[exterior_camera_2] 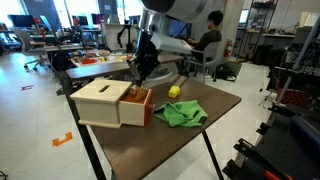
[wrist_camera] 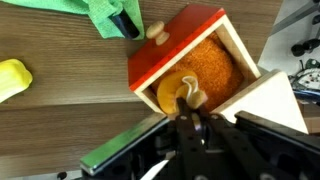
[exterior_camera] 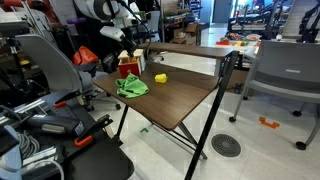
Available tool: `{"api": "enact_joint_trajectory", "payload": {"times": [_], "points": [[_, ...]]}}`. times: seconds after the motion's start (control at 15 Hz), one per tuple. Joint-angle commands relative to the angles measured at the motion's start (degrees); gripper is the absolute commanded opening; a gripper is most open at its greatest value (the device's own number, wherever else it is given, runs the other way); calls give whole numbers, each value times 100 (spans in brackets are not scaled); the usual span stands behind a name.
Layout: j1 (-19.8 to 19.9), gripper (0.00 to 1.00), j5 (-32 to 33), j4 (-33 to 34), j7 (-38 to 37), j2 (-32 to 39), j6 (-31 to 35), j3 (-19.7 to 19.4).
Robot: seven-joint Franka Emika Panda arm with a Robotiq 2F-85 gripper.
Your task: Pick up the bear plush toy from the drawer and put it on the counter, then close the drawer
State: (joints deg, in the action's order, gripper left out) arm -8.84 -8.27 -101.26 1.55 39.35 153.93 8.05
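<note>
I need to open my gripper to let go of the bear, which I still hold between my fingers, on the bare wood (exterior_camera: 163, 97) next to the green cloth, well away from the red drawer.
A small wooden box (exterior_camera_2: 100, 102) stands on the wooden table (exterior_camera_2: 190, 140) with its red drawer (exterior_camera_2: 141, 108) pulled open. In the wrist view the drawer (wrist_camera: 150, 62) has a round wooden knob and is below the orange and yellow bear plush toy (wrist_camera: 205, 62). My gripper (wrist_camera: 187, 108) is directly over the drawer, with its fingers closed together on a yellow and cream part of the bear. In both exterior views the gripper (exterior_camera_2: 140, 78) (exterior_camera: 130, 50) is above the open drawer. The bear is now held up off the drawer's floor.
A green cloth (exterior_camera_2: 181, 114) (wrist_camera: 110, 12) lies on the table beside the drawer, and a small yellow object (exterior_camera_2: 174, 91) (wrist_camera: 12, 78) lies beyond it. Office chairs (exterior_camera: 285, 70) and lab clutter surround the table. The table edge is close to the box.
</note>
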Motion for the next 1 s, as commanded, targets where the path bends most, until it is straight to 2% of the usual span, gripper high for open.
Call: {"api": "enact_joint_trajectory", "payload": {"times": [0.0,0.2,0.33,0.6,0.93], "points": [[121,2,38,-11,-156,-256,-168,-5],[453,2,-193,-250,38,-725,-367,230],[636,2,-246,-381,127,-1040,-542,254],[911,2,-119,-658,347,-1423,-810,22],[1188,2,49,-1125,537,-1344,-617,-355]]}}
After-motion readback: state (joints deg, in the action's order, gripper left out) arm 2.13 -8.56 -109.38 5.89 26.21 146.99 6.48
